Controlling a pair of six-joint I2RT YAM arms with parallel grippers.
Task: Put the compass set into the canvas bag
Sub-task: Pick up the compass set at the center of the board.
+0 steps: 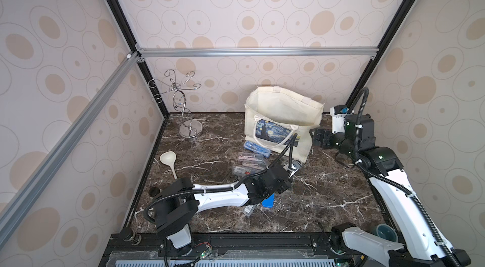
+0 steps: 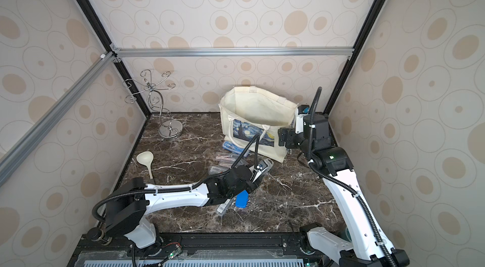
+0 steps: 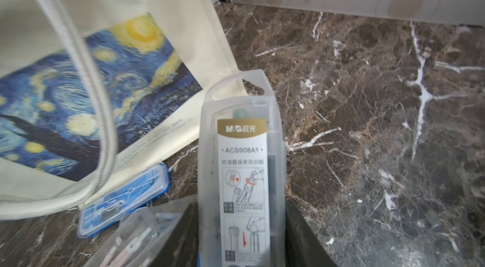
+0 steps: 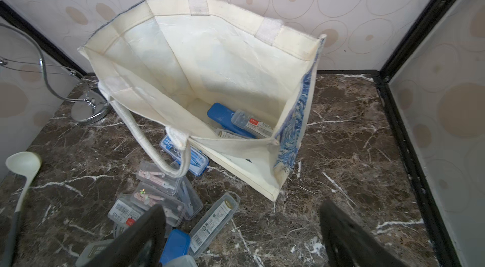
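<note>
I should next take hold of the clear compass set case's loose end (image 4: 182, 262) with my right gripper, because my left gripper is handing it over.
My left gripper (image 3: 242, 239) is shut on a clear compass set case (image 3: 241, 174) with a white label, seen in both top views (image 1: 295, 167) (image 2: 263, 167) and in the right wrist view (image 4: 215, 223). Its free end points at the lower front corner of the canvas bag (image 1: 283, 111) (image 2: 257, 111) (image 4: 210, 56), a cream tote that stands open with its Starry Night print (image 3: 78, 90) facing the front. A blue case (image 4: 225, 118) and clear cases lie inside it. My right gripper (image 1: 315, 137) (image 4: 242, 236) is open and holds nothing, beside the bag's right side.
More compass cases lie before the bag: a blue one (image 1: 257, 149) (image 3: 123, 200), clear ones with pink parts (image 1: 250, 159), and a blue one (image 1: 268, 201) under my left arm. A cream ladle (image 1: 169, 160) and a wire stand (image 1: 183, 111) sit at the left.
</note>
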